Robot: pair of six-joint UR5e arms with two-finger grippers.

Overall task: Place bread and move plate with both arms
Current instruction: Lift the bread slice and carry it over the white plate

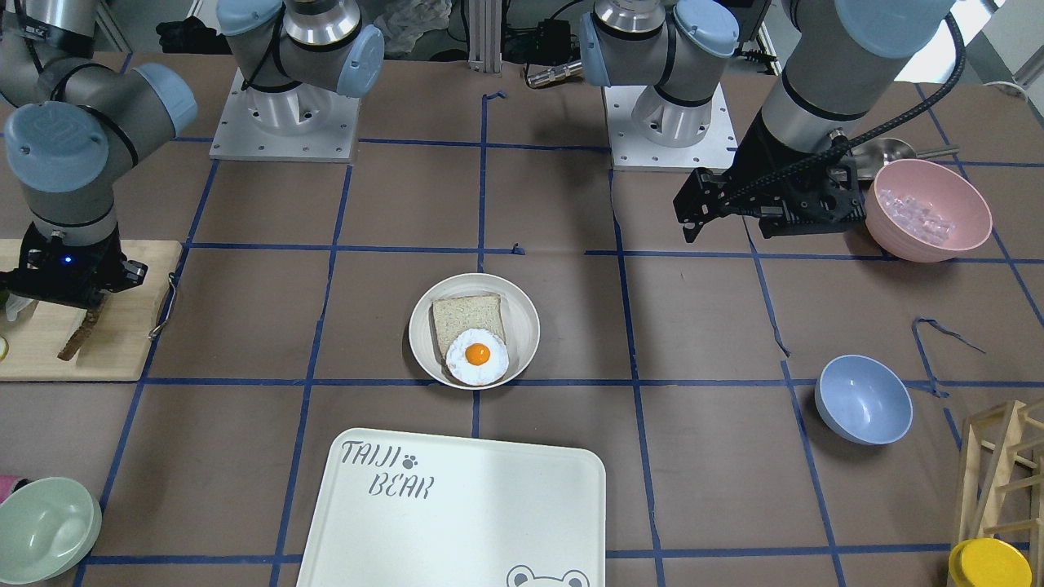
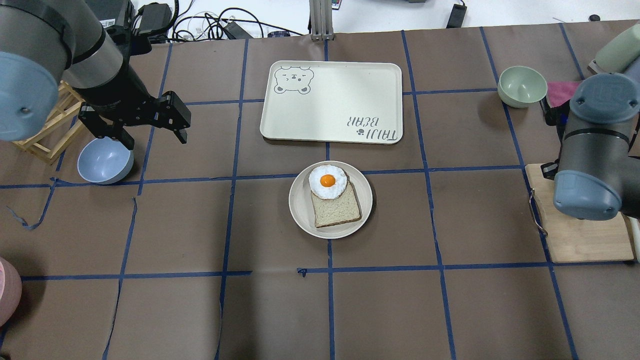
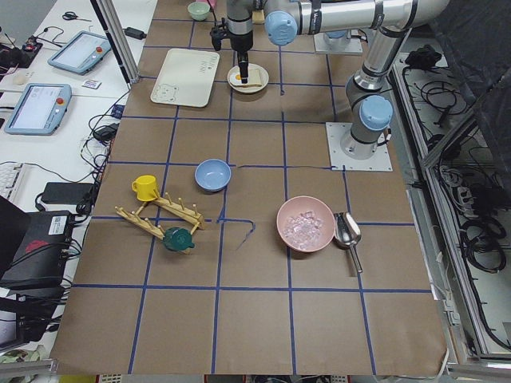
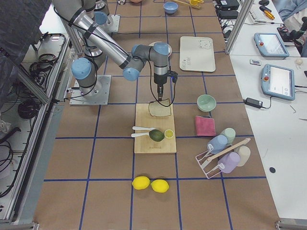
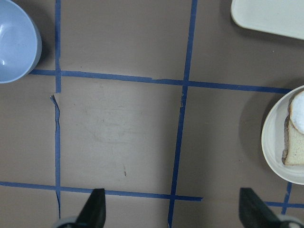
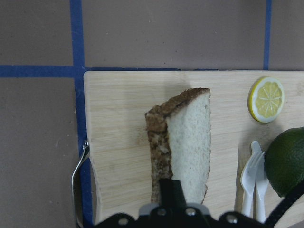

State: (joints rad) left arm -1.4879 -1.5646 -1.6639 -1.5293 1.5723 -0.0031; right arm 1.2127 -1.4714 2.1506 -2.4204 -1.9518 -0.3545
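The bread will go on top of the fried egg (image 1: 475, 350) on the cream plate when my right gripper lets go of it.
The bread (image 6: 187, 142), a dark-crusted slice, is gripped at one edge by my right gripper (image 6: 173, 194) and stands tilted over the wooden cutting board (image 1: 122, 326); in the front-facing view the bread (image 1: 80, 336) hangs from the shut right gripper (image 1: 91, 314). The cream plate (image 1: 522, 326) sits mid-table holding a paler slice (image 1: 466, 318) and a fried egg (image 1: 477, 356); it also shows overhead (image 2: 300, 205). My left gripper (image 2: 155, 139) hovers open and empty well to the plate's left, near the blue bowl (image 2: 105, 160); its wrist view shows the spread left gripper (image 5: 173, 209) and the plate's edge (image 5: 273, 137).
The "TAIJI BEAR" tray (image 2: 332, 100) lies just beyond the plate. A pink bowl of ice (image 1: 928, 210), a green bowl (image 2: 522, 86), a wooden rack (image 1: 1003, 465) and a yellow cup (image 1: 988, 562) stand around the edges. A lemon slice (image 6: 266, 99), a green fruit (image 6: 287, 161) and a white fork (image 6: 249, 175) share the board.
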